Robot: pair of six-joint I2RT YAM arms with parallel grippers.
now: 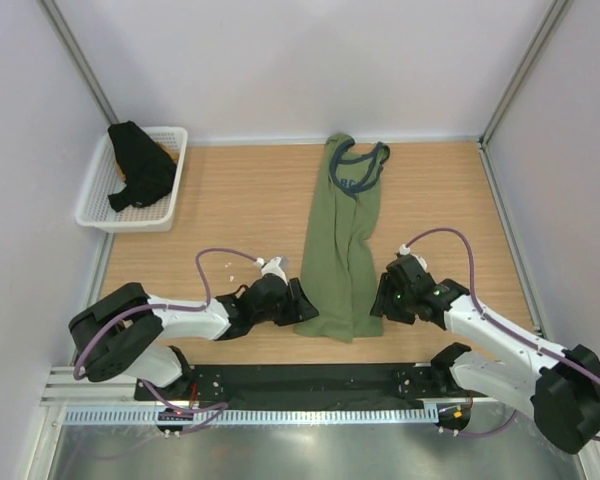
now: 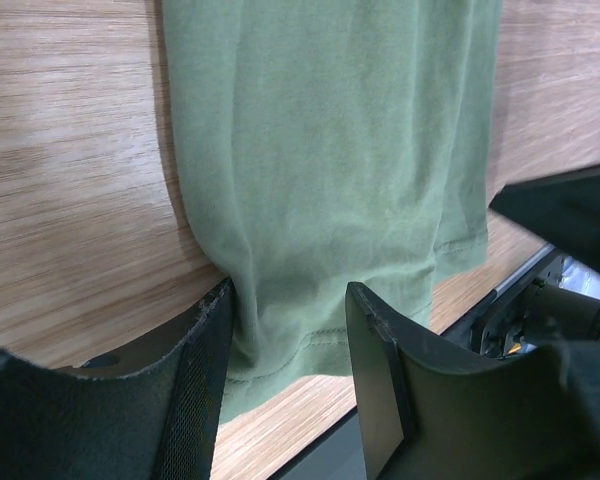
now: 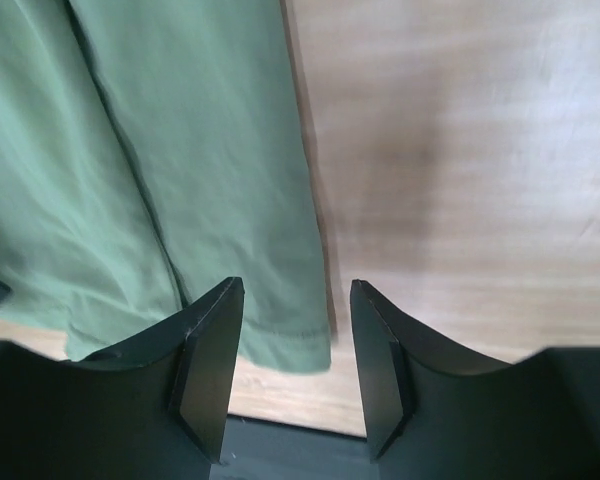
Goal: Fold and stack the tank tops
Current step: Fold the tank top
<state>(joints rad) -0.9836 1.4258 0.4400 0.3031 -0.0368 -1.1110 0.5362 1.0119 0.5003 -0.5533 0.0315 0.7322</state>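
Observation:
The tank top's hem corner lies deep between the fingers of the robot's left gripper, so that gripper should back off and pinch just that corner (image 2: 236, 404) before folding.
The olive green tank top (image 1: 342, 250) lies on the wooden table as a long narrow strip, with its navy-trimmed neck at the far end and its hem toward me. My left gripper (image 1: 305, 300) is at the hem's left corner. In the left wrist view it (image 2: 288, 330) stands open, the hem (image 2: 310, 345) lying flat between its fingers. My right gripper (image 1: 380, 300) is at the hem's right corner. It (image 3: 295, 340) is open too, and the hem's corner (image 3: 280, 345) lies loose below the gap. The black tank top (image 1: 140, 170) sits crumpled in the white basket (image 1: 128, 222).
The basket stands at the far left against the wall. Pale walls close in the table on three sides. A black mounting rail (image 1: 310, 380) runs along the near edge just in front of the hem. The right gripper's dark body (image 2: 570, 215) shows at the side of the left wrist view.

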